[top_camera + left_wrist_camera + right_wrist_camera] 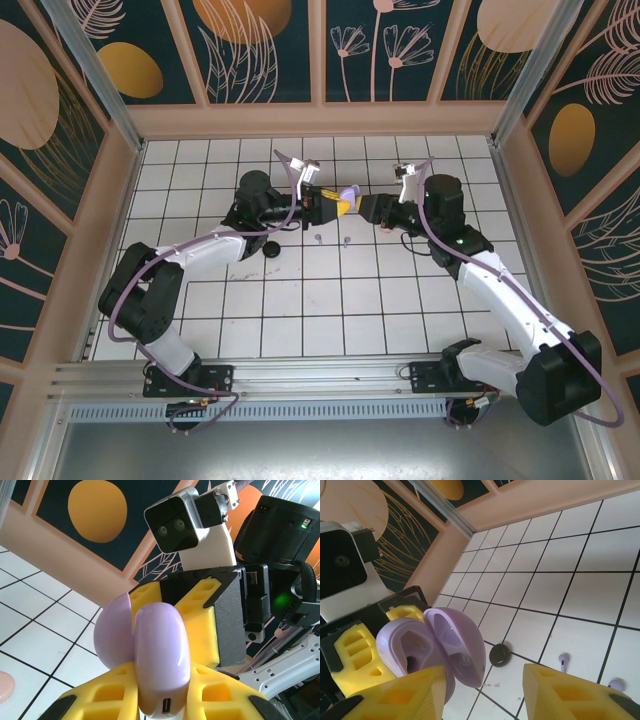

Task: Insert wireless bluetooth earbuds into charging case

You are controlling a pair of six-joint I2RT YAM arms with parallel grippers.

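The charging case's hollows face my right gripper, so next my right gripper takes the charging case's lid [461, 642] while my left gripper regrasps the charging case by its base, hollows up.
My left gripper [340, 205] [160, 700] is shut on the lilac charging case [347, 199] [160, 655], held above the tiles with its lid hinged open. In the right wrist view the open case [435, 650] shows empty wells. My right gripper [364, 209] [480, 695] faces it, open, its yellow fingers [202, 630] on either side of the lid's edge without pinching it. Two lilac wireless bluetooth earbuds [318, 240] [346, 241] lie on the tiles just below the grippers; the right wrist view shows them as earbuds [563, 660] [617, 684] beyond my right finger.
A black round case [270, 250] [499, 655] lies on the tiles by the left arm. A pink round case [2, 687] peeks in at the left wrist view's lower left edge. Patterned walls [320, 120] enclose the white tiled floor.
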